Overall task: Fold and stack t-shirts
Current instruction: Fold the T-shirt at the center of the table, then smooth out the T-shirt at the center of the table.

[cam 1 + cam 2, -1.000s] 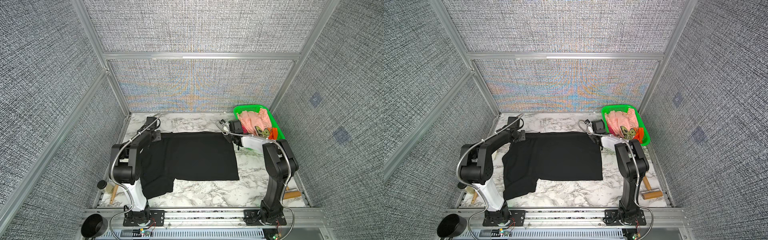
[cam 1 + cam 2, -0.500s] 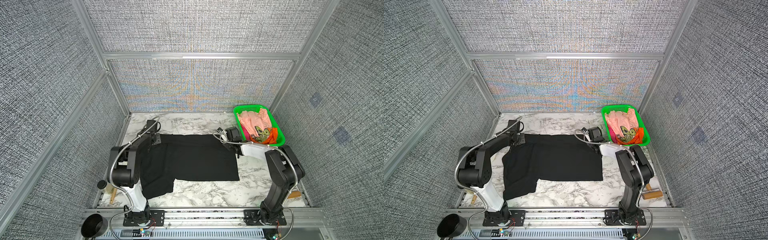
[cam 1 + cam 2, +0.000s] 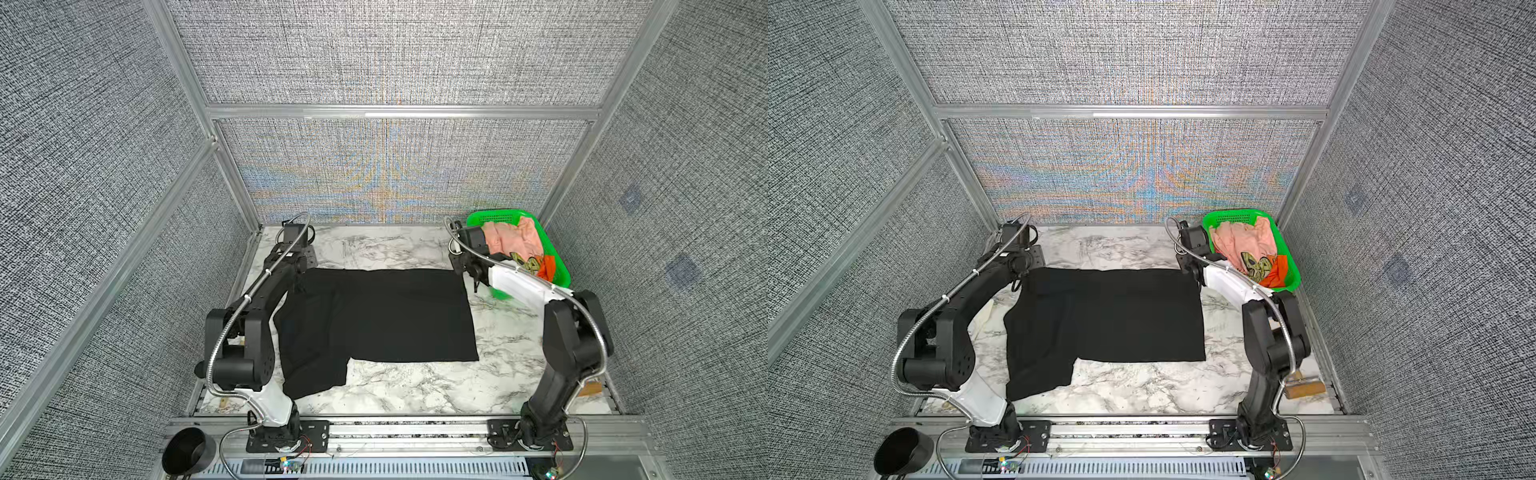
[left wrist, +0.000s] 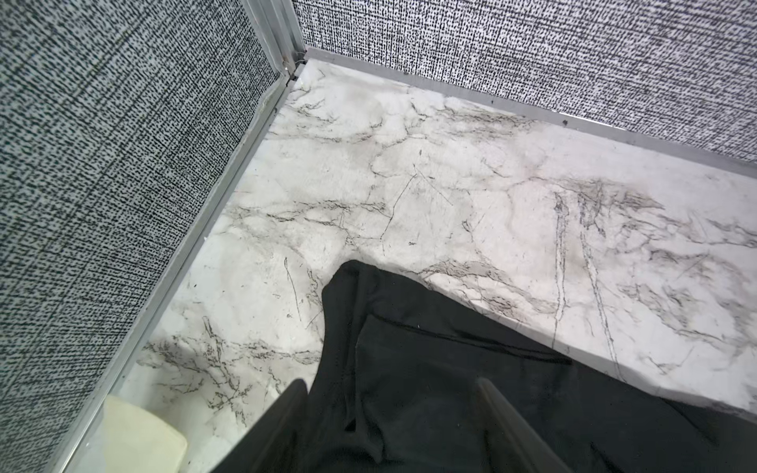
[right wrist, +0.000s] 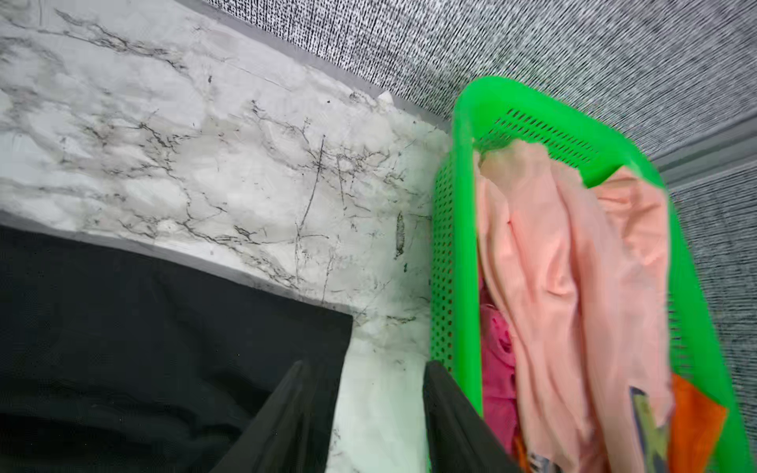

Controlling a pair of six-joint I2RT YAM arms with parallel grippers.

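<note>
My left gripper is to close next on the black t-shirt's far edge (image 3: 342,272) (image 4: 541,364), straight across from where the near sleeve meets the body.
A black t-shirt (image 3: 374,320) (image 3: 1108,316) lies flat on the marble table, with one part reaching toward the front left. My left gripper (image 3: 297,286) (image 4: 391,383) is open just above the shirt's far left corner (image 4: 409,327), holding nothing. My right gripper (image 3: 473,284) (image 5: 366,364) is open at the far right corner (image 5: 286,327); one finger is over the cloth and bare marble lies between the fingers. More t-shirts fill the green basket (image 3: 559,270) (image 5: 463,204): a peach-pink one (image 3: 1246,243) (image 5: 565,266) on top, a magenta one (image 5: 497,360) and an orange one (image 3: 1281,268) (image 5: 692,422).
Grey fabric walls with metal frames close in the table on three sides. The basket stands in the far right corner, close beside my right gripper. A black cup (image 3: 187,451) sits at the front left rail, and a wooden-handled tool (image 3: 1304,388) lies at the front right.
Both grippers were shut on the black shirt's far corners. They have opened and let go, and the far edge now lies on the table.
</note>
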